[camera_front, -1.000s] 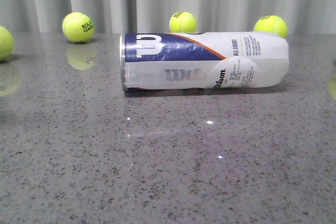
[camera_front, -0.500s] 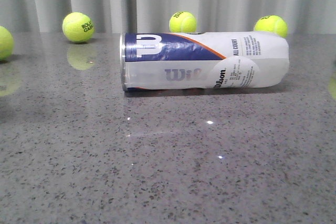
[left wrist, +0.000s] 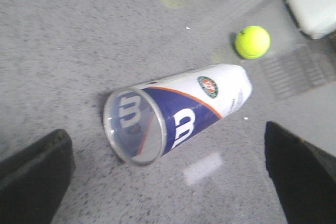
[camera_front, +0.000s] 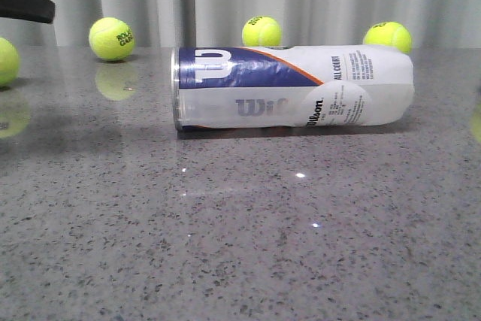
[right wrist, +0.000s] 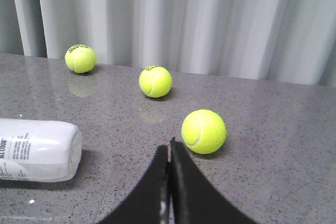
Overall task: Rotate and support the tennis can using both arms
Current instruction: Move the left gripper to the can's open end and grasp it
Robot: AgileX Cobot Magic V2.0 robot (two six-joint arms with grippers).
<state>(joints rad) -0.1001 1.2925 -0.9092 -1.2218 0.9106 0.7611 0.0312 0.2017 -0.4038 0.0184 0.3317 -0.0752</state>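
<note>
I am going to close my left gripper around the tennis can's silver rim point(camera_front: 178, 80) point(left wrist: 137, 127), at the end that is opposite the can's moulded base.
The tennis can point(camera_front: 293, 88) lies on its side across the middle of the grey table, with its silver rim to the left and its moulded base to the right. In the left wrist view the can point(left wrist: 184, 114) points its open rim toward my left gripper point(left wrist: 168, 182). That gripper is open wide with nothing between its fingers point(left wrist: 34, 177) and hangs above the table short of the rim. A black part of the left arm point(camera_front: 22, 1) shows at the top left of the front view. My right gripper point(right wrist: 169, 148) is shut and empty, apart from the can's base end point(right wrist: 39, 150).
Tennis balls point(camera_front: 112, 38), point(camera_front: 261, 31), point(camera_front: 387, 37) lie along the back by the grey curtain, and another ball point(camera_front: 6, 60) sits at the left edge. One ball point(right wrist: 203, 131) rests just beyond the right fingertips. A white box point(left wrist: 315, 3) lies past the can's far end.
A black part of the left arm has come into the top left of the front view. The can and the balls have not moved.
</note>
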